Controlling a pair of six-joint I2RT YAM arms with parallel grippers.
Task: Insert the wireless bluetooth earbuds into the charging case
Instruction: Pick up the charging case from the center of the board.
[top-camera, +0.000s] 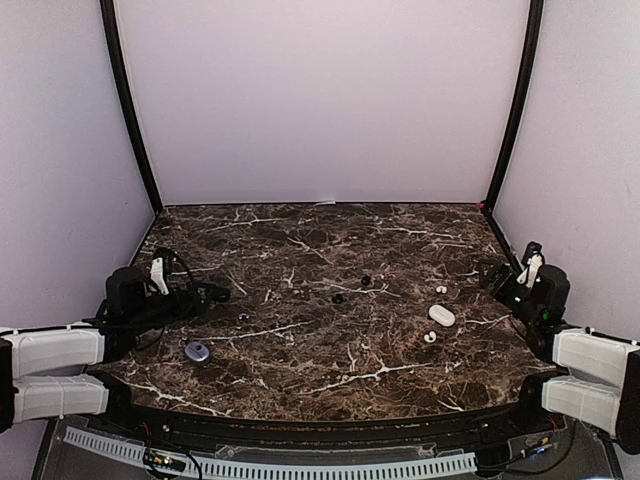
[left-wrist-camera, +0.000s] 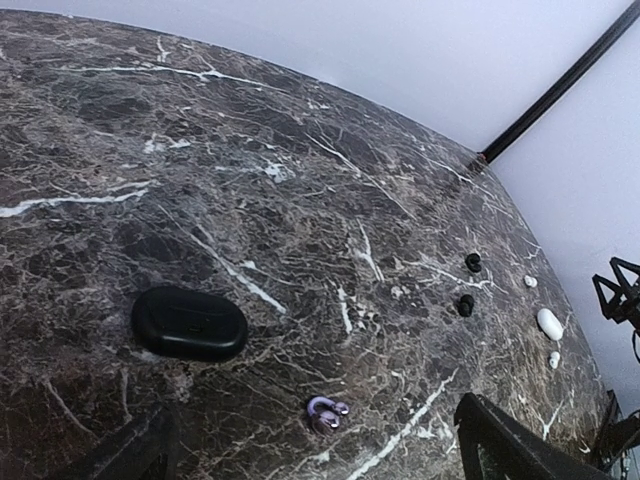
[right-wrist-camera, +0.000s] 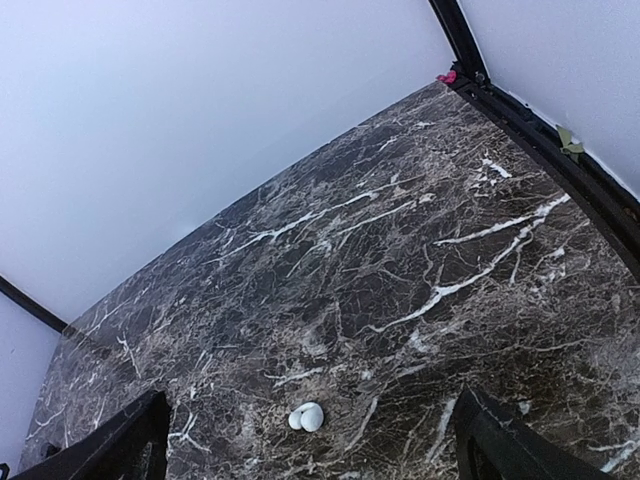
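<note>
My left gripper is going to close across the rounded ends (top-camera: 220, 295) (left-wrist-camera: 190, 324) of the closed black case, the one near the small purple earbud.
Two black earbuds (top-camera: 366, 281) (top-camera: 337, 298) lie mid-table and show far right in the left wrist view (left-wrist-camera: 473, 262) (left-wrist-camera: 465, 305). A white oval charging case (top-camera: 441, 315) (left-wrist-camera: 548, 323) rests at the right between two white earbuds (top-camera: 441, 290) (top-camera: 429, 337). One white earbud (right-wrist-camera: 307, 417) lies on the marble ahead of my open right gripper (right-wrist-camera: 310, 400) (top-camera: 490, 272). A closed black case (left-wrist-camera: 190, 323) sits ahead-left of my open left gripper (left-wrist-camera: 318, 405) (top-camera: 222, 293). Both grippers hold nothing.
A small purple earbud (left-wrist-camera: 328, 412) (top-camera: 243, 317) lies just ahead of the left fingers. A lavender case (top-camera: 197, 351) sits near the left arm. The dark marble table (top-camera: 330, 240) is walled by white panels with black corner posts (top-camera: 130, 110).
</note>
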